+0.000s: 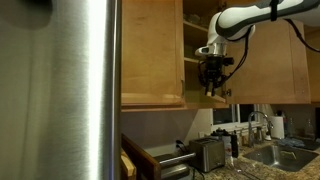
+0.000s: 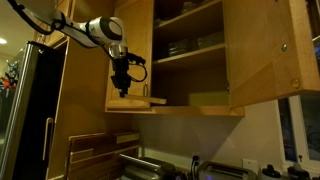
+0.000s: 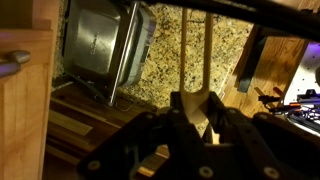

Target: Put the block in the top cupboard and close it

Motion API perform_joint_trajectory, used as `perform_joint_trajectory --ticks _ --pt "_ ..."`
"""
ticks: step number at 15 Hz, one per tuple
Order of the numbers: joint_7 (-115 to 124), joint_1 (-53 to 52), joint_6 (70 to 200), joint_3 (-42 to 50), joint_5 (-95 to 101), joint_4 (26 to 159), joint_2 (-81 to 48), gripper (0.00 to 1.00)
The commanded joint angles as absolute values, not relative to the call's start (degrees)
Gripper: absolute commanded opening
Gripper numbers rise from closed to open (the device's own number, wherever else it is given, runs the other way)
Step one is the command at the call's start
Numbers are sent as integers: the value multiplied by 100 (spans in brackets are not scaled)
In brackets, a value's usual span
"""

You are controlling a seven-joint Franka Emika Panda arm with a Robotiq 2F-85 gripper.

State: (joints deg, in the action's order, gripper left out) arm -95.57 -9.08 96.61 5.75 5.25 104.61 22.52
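The tongs will go down from my gripper onto the bottom shelf of the open top cupboard [image 1: 190, 99].
The top cupboard [image 2: 190, 58] stands open in both exterior views, with its wooden shelves showing [image 1: 196, 50]. My gripper [image 2: 122, 90] hangs at the cupboard's lower front edge [image 1: 213, 82]. The tongs [image 2: 145, 99], slim and pale, are held between the fingers and stick out from them. In the wrist view my dark fingers [image 3: 197, 120] are shut around a pale piece of wood [image 3: 196, 108], which I take to be the tongs. Most of its length is in view there.
A tall steel fridge [image 1: 80, 90] stands beside the cupboard [image 2: 40, 110]. Below are a granite counter [image 3: 170, 60], a metal toaster [image 1: 207, 153], a metal grill [image 3: 100, 45], wooden boards [image 2: 95, 150] and a sink faucet [image 1: 262, 125]. An open door [image 2: 265, 50] juts out. Dishes [image 2: 180, 45] sit on a shelf.
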Motion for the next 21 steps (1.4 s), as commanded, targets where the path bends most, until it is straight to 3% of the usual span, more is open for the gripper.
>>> perform_joint_trajectory --ticks 1,21 --pt "-10144 -667 9729 701 593 10054 2010 10" --pt "-12313 234 11461 876 188 8562 46 10"
